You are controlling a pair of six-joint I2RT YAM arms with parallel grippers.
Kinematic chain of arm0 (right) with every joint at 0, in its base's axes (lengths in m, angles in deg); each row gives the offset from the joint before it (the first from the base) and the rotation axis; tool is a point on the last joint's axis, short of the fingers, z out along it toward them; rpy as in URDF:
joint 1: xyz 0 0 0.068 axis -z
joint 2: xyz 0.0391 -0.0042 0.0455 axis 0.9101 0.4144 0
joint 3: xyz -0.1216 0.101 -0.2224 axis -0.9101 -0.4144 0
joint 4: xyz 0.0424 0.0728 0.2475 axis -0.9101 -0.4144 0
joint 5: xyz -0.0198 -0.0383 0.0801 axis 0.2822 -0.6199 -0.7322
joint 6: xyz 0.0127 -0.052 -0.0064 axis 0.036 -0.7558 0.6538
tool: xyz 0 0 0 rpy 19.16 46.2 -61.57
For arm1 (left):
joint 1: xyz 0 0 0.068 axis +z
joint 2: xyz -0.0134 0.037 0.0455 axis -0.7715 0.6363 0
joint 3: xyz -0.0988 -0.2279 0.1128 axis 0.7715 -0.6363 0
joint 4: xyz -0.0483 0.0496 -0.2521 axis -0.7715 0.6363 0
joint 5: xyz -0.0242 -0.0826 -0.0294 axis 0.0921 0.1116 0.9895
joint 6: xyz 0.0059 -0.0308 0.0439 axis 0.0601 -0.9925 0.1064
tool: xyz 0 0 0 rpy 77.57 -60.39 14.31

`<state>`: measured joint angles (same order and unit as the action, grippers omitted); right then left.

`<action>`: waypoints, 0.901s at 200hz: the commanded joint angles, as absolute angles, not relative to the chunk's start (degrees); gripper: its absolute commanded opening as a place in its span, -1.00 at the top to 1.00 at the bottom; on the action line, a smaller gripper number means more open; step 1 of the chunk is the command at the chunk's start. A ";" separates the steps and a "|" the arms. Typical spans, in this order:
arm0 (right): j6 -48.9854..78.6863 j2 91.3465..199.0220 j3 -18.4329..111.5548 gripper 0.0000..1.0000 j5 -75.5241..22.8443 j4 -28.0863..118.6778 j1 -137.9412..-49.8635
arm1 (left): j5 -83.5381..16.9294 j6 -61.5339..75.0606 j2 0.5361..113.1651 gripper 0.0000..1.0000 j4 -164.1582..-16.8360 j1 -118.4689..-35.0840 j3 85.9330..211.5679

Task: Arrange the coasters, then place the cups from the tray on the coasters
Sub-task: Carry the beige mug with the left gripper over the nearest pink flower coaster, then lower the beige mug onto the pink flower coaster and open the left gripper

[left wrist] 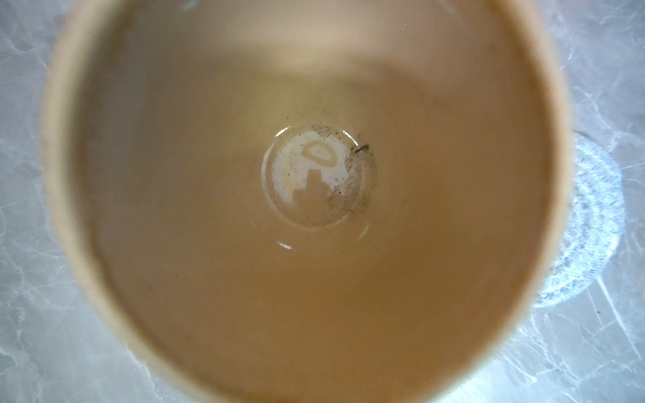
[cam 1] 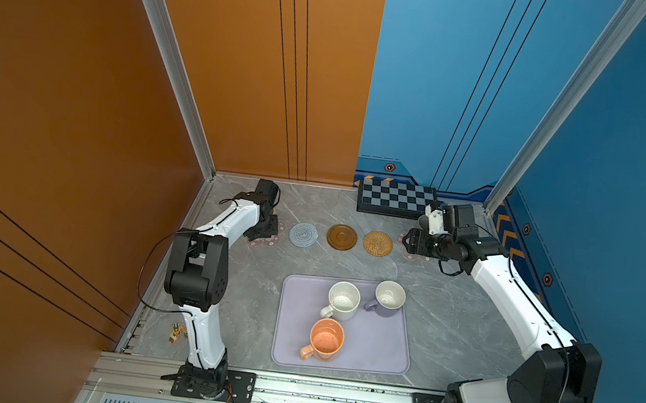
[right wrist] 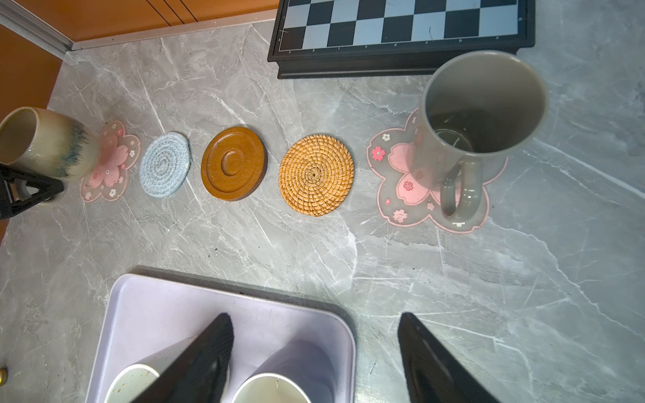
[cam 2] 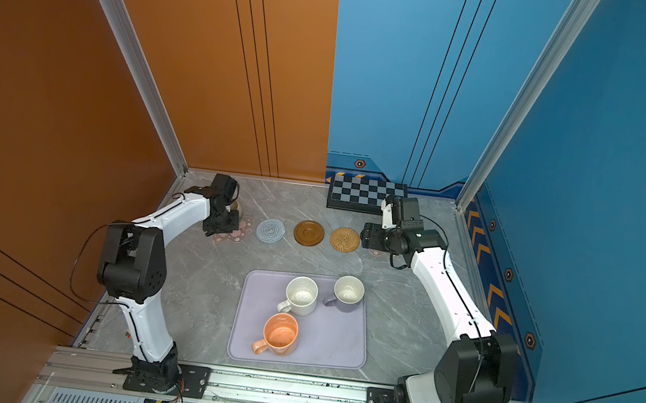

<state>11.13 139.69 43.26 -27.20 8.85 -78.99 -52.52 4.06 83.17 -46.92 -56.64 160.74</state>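
Observation:
My left gripper needs to let go of the beige cup on the pink flower coaster (cam 1: pixel 266 227) next to the blue-grey crocheted coaster.
Five coasters lie in a row: pink flower (right wrist: pixel 111 164), blue-grey crocheted (right wrist: pixel 164 164), brown wooden (right wrist: pixel 233 163), rattan (right wrist: pixel 316 174), pink flower (right wrist: pixel 401 174). The tall grey cup (right wrist: pixel 481 115) stands on the right pink one. My left gripper (cam 1: pixel 263 228) is shut on the handle of the beige cup (right wrist: pixel 45 143), which stands upright at the left pink coaster's edge; whether it rests there I cannot tell. My right gripper (right wrist: pixel 314 345) hangs open and empty above the tray's (cam 1: pixel 295 341) far right corner. On the tray stand the speckled white (cam 1: pixel 343 299), lavender (cam 1: pixel 388 298) and orange (cam 1: pixel 325 339) cups.
A black-and-grey checkerboard (cam 1: pixel 397 199) lies against the back wall, just behind the right wrist. Walls close the table on the left, back and right. A small colourful object (cam 1: pixel 177 331) lies by the left edge. An aluminium rail runs along the front.

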 commanded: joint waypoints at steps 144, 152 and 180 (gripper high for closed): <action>10.81 140.62 45.77 -0.54 -27.71 7.24 -78.53 | -51.12 7.73 85.08 1.00 -52.18 -55.65 159.37; 10.91 140.62 45.72 -0.54 -27.71 7.19 -78.51 | -51.16 7.83 85.23 1.00 -52.18 -55.61 159.37; 10.93 140.45 45.45 -0.54 -27.90 7.18 -78.57 | -51.62 8.08 85.82 1.00 -52.17 -55.50 159.23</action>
